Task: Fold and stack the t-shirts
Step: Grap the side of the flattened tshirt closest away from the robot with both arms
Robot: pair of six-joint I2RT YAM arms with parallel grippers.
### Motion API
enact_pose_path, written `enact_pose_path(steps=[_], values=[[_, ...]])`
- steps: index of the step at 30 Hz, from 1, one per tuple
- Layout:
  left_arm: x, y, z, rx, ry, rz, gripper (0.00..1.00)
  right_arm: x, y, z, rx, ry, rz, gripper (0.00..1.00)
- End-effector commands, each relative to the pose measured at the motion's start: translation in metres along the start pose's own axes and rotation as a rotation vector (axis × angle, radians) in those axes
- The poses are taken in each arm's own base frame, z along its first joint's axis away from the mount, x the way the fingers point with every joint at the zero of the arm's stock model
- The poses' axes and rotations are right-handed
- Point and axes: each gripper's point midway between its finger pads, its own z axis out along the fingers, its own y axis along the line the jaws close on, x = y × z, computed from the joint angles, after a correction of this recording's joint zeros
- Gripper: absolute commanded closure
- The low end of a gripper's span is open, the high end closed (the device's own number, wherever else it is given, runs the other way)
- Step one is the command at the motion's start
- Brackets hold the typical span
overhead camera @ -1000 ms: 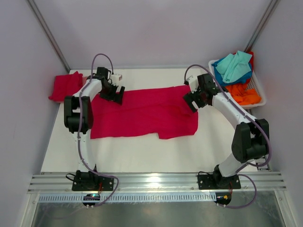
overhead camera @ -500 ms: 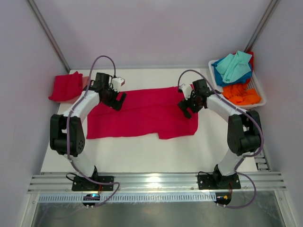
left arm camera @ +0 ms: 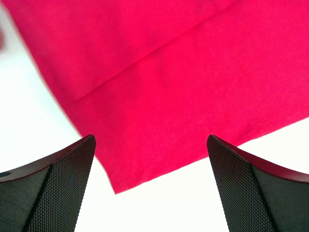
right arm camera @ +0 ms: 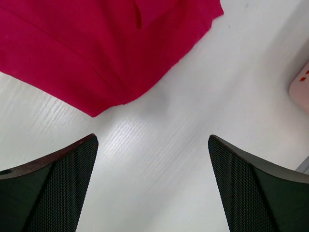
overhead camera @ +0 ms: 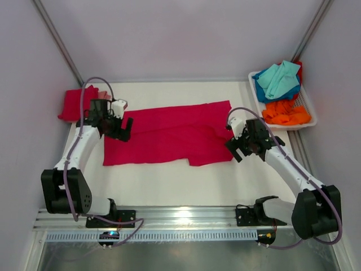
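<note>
I need to close my left gripper on the near corner (overhead camera: 105, 163) (left arm camera: 115, 186) of the crimson-red t-shirt, at the end nearest the folded red t-shirt.
A crimson-red t-shirt (overhead camera: 169, 132) lies spread flat, folded lengthwise, across the middle of the white table (overhead camera: 169, 183). My left gripper (overhead camera: 119, 129) hovers open over its left end. In the left wrist view the left gripper (left arm camera: 150, 140) has the shirt's (left arm camera: 183, 82) near left corner between its fingers, nothing gripped. My right gripper (overhead camera: 240, 148) stands open just off the near right corner. In the right wrist view the right gripper (right arm camera: 152, 137) is over bare table, with the shirt's (right arm camera: 96, 53) corner ahead.
A folded red t-shirt (overhead camera: 79, 103) lies at the back left. A white basket (overhead camera: 309, 104) at the back right holds teal (overhead camera: 280, 79), blue (overhead camera: 264, 93) and orange (overhead camera: 289, 113) shirts; its corner (right arm camera: 301, 82) shows at the right wrist view's edge.
Both arms drew back from the shirt's far edge toward the near side. The left gripper moved to the left end, the right to the near right corner. Both stayed open.
</note>
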Motion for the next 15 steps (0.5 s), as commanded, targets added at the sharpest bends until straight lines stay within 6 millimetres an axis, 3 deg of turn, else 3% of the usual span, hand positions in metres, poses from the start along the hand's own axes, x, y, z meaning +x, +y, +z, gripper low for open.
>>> enact_pose_path(steps=[1, 7, 9, 11, 15], values=[[0.008, 0.018, -0.021, -0.044, -0.032, -0.125, 0.01, 0.007, -0.015, -0.008, 0.094, -0.032, 0.1, 0.01], [0.031, 0.052, -0.035, -0.068, -0.016, -0.318, 0.01, 0.021, -0.008, -0.01, 0.01, -0.022, 0.143, 0.01], [0.041, 0.05, -0.035, -0.005, 0.002, -0.369, 0.01, 0.028, -0.004, -0.004, -0.033, -0.003, 0.146, 0.01], [0.057, 0.061, -0.033, 0.015, 0.028, -0.427, 0.01, 0.025, 0.001, 0.0, -0.086, -0.025, 0.139, 0.01], [0.09, 0.06, -0.03, 0.088, 0.14, -0.394, 0.01, 0.025, 0.017, 0.008, -0.214, -0.026, 0.113, 0.01]])
